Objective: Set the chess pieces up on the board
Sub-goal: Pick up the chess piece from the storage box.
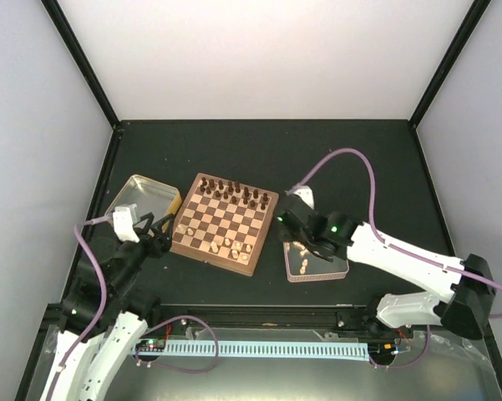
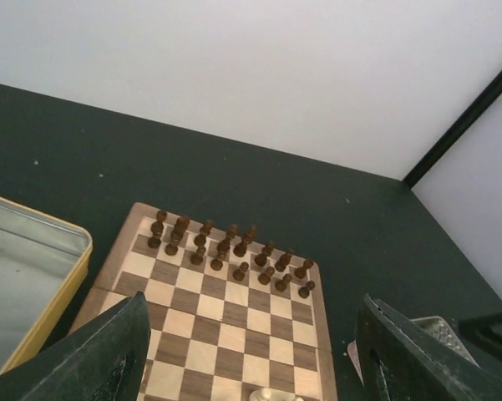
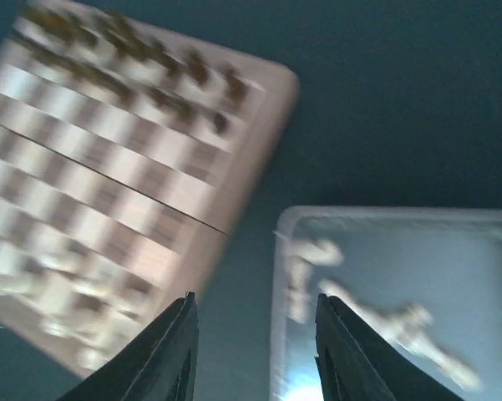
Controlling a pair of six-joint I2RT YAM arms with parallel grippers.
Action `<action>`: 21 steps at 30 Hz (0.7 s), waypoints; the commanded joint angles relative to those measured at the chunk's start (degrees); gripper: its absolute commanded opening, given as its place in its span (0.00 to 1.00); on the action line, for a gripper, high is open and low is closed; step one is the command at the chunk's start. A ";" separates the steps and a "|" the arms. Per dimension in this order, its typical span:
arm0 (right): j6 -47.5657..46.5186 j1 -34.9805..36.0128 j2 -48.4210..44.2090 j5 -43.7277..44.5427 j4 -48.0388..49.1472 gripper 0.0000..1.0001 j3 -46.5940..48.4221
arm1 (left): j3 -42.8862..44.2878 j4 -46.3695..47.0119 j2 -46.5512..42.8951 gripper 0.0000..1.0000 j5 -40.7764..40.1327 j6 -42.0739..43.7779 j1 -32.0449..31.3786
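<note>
The robot's right gripper will grip the sides of the pale piece (image 1: 304, 262) in the shiny grey tray, just behind the piece closest to the tray's near edge.
The board (image 1: 225, 223) lies mid-table, with dark chessmen (image 1: 234, 193) along its far rows and several pale chess pieces (image 1: 231, 245) on its near rows. More pale pieces (image 1: 301, 249) lie in the shiny grey tray (image 1: 317, 266) to its right. My right gripper (image 1: 286, 219) is open and empty, between the board's right edge and the tray; its view is blurred and shows the board (image 3: 109, 184), the tray (image 3: 401, 284) and pale pieces (image 3: 392, 322). My left gripper (image 1: 156, 231) is open and empty at the board's left edge, looking across the board (image 2: 225, 326).
A yellow-rimmed metal tin (image 1: 142, 200) stands left of the board, close to my left gripper; it also shows in the left wrist view (image 2: 25, 284). A white perforated rail (image 1: 259, 349) runs along the near edge. Black frame posts stand at the back corners.
</note>
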 commanded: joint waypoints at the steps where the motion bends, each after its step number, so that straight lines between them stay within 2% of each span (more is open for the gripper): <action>1: 7.52 -1.74 -5.86 1.68 -5.88 0.39 -11.08 | -1.05 7.45 2.99 0.69 4.70 -0.13 0.20; 6: 9.20 -2.03 -7.13 -2.25 -3.79 0.37 -18.44 | -1.57 10.65 6.32 0.69 5.11 -0.74 0.20; 15: 7.42 -2.85 -0.26 -5.00 0.60 0.35 -20.57 | -1.58 11.83 8.73 0.69 4.98 -0.87 0.20; 21: 7.51 -3.22 1.57 -6.86 1.12 0.26 -21.47 | -1.69 11.21 8.30 0.69 4.33 -0.85 0.20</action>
